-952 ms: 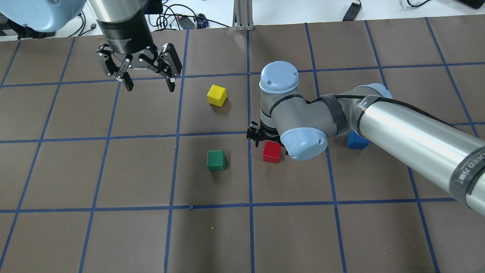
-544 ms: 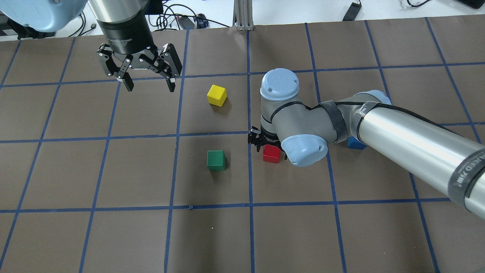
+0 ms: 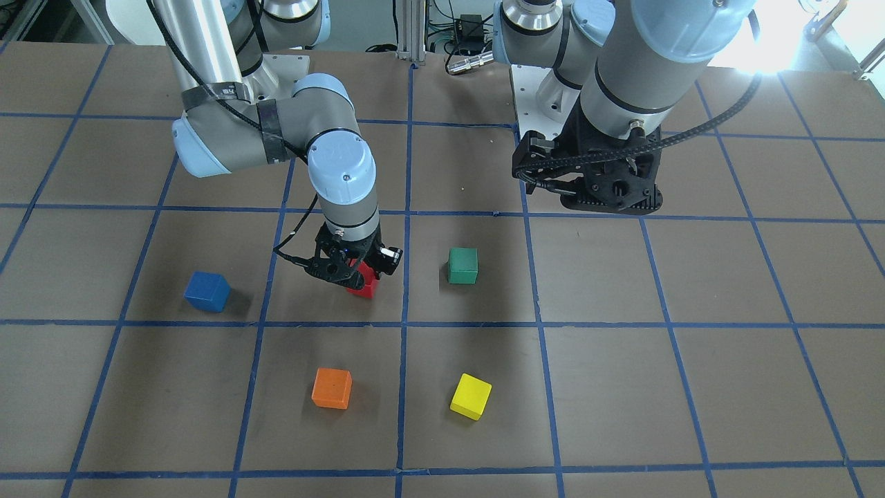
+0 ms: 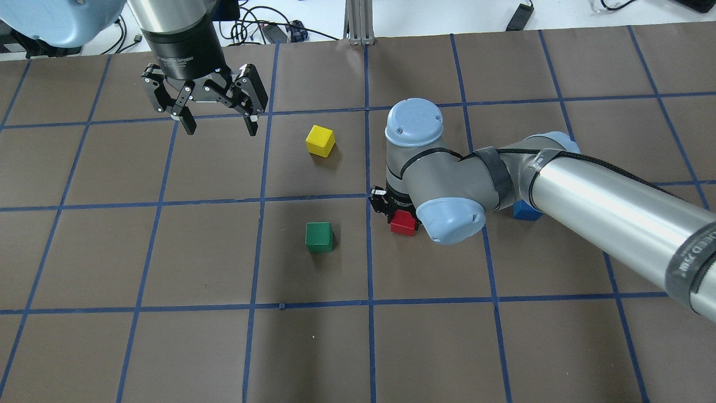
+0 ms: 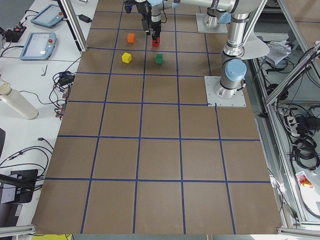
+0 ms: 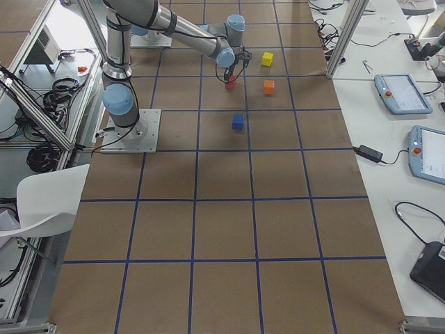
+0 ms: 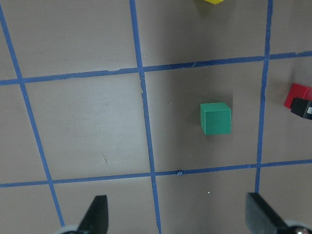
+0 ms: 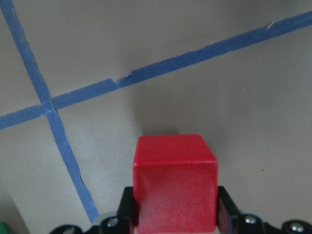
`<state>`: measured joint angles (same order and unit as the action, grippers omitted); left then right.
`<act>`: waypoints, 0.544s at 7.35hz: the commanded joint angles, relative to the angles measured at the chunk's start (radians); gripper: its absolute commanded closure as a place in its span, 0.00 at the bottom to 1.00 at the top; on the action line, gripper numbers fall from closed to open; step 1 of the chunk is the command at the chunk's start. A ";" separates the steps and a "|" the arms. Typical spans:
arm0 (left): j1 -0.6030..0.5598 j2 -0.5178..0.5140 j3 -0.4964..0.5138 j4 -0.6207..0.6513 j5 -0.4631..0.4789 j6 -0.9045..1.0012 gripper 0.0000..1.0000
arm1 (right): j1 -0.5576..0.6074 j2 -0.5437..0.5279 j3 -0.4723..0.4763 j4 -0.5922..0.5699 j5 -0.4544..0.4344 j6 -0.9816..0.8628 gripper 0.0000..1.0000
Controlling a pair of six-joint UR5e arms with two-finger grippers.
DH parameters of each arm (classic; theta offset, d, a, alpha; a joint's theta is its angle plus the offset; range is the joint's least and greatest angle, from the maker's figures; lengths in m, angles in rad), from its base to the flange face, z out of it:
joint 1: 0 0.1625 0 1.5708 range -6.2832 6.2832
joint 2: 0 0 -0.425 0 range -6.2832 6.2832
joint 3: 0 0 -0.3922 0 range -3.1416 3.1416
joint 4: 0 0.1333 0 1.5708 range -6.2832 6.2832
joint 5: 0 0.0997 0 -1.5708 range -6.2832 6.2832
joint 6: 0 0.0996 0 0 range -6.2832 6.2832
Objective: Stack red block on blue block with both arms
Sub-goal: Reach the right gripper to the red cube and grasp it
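The robot's right gripper needs to release the red block on the top side of the blue block point(image 3: 190, 281).
The red block point(image 4: 404, 224) sits near the table's middle, right of a blue tape line. My right gripper point(image 4: 398, 215) is down over it, and the wrist view shows the block point(image 8: 174, 180) tight between the two fingers point(image 8: 225, 209). In the front view the gripper point(image 3: 352, 273) covers most of the block point(image 3: 366, 286). The blue block point(image 3: 207, 291) lies apart on the table toward my right side; in the overhead view it point(image 4: 524, 211) is partly hidden behind the right arm. My left gripper point(image 4: 222, 130) hangs open and empty high over the far left.
A green block point(image 4: 319, 236) lies about two block-widths left of the red one and shows under the left wrist camera point(image 7: 215, 118). A yellow block point(image 4: 320, 140) lies farther out. An orange block point(image 3: 332, 388) lies beyond the red one, hidden by the right arm in the overhead view.
My right gripper has come down over the red block, which now shows less in the overhead view. The left arm has barely moved.
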<state>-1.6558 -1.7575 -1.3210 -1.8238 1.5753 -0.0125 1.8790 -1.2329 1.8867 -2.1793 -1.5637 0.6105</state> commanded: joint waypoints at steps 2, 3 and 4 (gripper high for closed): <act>0.007 0.000 -0.001 -0.005 0.002 0.002 0.00 | -0.139 -0.140 -0.017 0.130 -0.089 -0.249 0.83; 0.008 0.000 -0.001 -0.005 0.003 0.002 0.00 | -0.237 -0.183 -0.009 0.177 -0.097 -0.397 0.83; 0.008 -0.010 -0.001 -0.003 0.003 0.000 0.00 | -0.323 -0.203 -0.008 0.197 -0.098 -0.493 0.83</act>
<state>-1.6483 -1.7599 -1.3221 -1.8276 1.5779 -0.0112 1.6655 -1.3986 1.8757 -2.0188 -1.6520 0.2554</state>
